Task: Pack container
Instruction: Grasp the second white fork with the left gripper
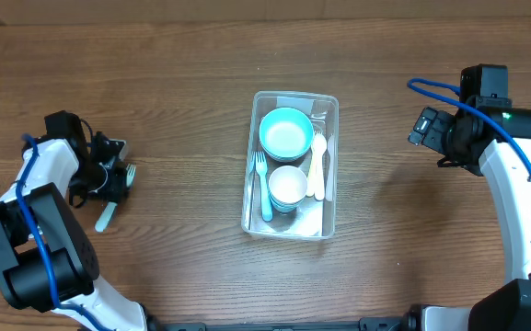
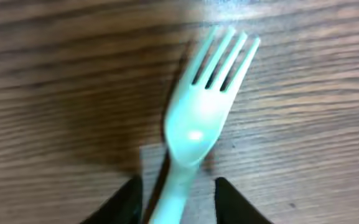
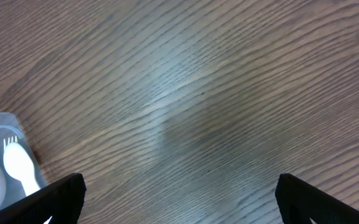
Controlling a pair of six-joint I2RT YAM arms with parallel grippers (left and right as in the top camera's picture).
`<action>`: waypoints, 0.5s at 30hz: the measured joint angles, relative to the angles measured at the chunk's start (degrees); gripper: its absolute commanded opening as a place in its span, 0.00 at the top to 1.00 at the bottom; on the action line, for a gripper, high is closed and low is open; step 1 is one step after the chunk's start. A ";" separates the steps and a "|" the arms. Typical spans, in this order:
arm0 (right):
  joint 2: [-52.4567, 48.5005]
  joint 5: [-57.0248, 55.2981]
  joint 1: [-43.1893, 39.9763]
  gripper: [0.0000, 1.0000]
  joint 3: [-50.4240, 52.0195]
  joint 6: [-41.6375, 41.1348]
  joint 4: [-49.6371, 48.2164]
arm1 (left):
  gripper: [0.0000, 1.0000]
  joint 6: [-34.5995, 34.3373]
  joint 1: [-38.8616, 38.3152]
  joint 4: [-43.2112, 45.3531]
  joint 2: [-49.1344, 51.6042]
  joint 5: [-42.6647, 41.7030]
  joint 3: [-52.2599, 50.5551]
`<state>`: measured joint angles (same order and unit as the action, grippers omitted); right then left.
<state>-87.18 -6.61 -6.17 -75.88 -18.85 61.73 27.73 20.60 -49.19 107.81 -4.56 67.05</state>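
Observation:
Next, my left gripper opens, lines up with the pale mint fork and closes on its neck [image 2: 184,163] before lifting it, because the fork's handle sits at a slant between my left gripper's fingers.
The clear container [image 1: 331,165] stands at the table's middle. It holds a teal bowl [image 1: 286,131], a white cup [image 1: 288,187], a teal fork [image 1: 263,188] and a cream utensil [image 1: 317,165]. A pale mint fork [image 2: 198,118] lies on the wood at the far left, and its handle shows in the overhead view [image 1: 105,219]. My left gripper [image 1: 113,184] is low over it. Its fingers [image 2: 176,183] straddle the handle with a gap on each side. My right gripper [image 1: 428,129] is wide open and empty [image 3: 179,199], to the right of the container.
The container's corner [image 3: 2,124] with a white fork [image 3: 18,165] shows at the left edge of the right wrist view. Bare brown wood lies around the container and under my right gripper.

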 measured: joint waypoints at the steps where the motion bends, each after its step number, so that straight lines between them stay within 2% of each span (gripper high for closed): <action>1: 0.00 0.02 0.00 0.00 0.00 0.00 0.04 | 0.84 -0.15 0.00 -1.11 0.02 0.00 1.09; 2: 0.00 0.02 0.00 0.00 0.00 0.02 0.00 | 0.88 -0.52 0.00 -1.81 0.02 0.00 2.29; 3: 0.00 0.00 0.00 0.00 0.00 0.04 0.02 | 0.87 -0.57 0.00 -2.78 0.02 0.02 4.09; 5: 0.00 0.02 0.00 0.00 0.00 0.04 0.02 | 0.82 -0.76 0.00 -3.76 0.02 0.02 5.84; 6: 0.00 0.02 0.00 0.00 0.00 0.02 0.02 | 0.76 -0.76 0.00 -3.96 0.02 0.02 6.32; 8: 0.00 0.02 0.00 0.00 0.00 0.02 0.02 | 0.50 -0.70 0.00 -4.00 0.02 0.00 6.54; 11: 0.00 0.02 0.00 0.00 0.00 0.02 0.02 | 0.54 -0.98 0.00 -4.44 0.02 -0.04 6.54; 15: 0.00 0.02 0.00 0.00 0.00 0.04 0.02 | 0.48 -0.66 -0.74 -5.49 0.02 0.09 6.54</action>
<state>-87.18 -6.59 -6.17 -75.88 -18.81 61.76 27.07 19.86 -54.68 107.83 -4.47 73.58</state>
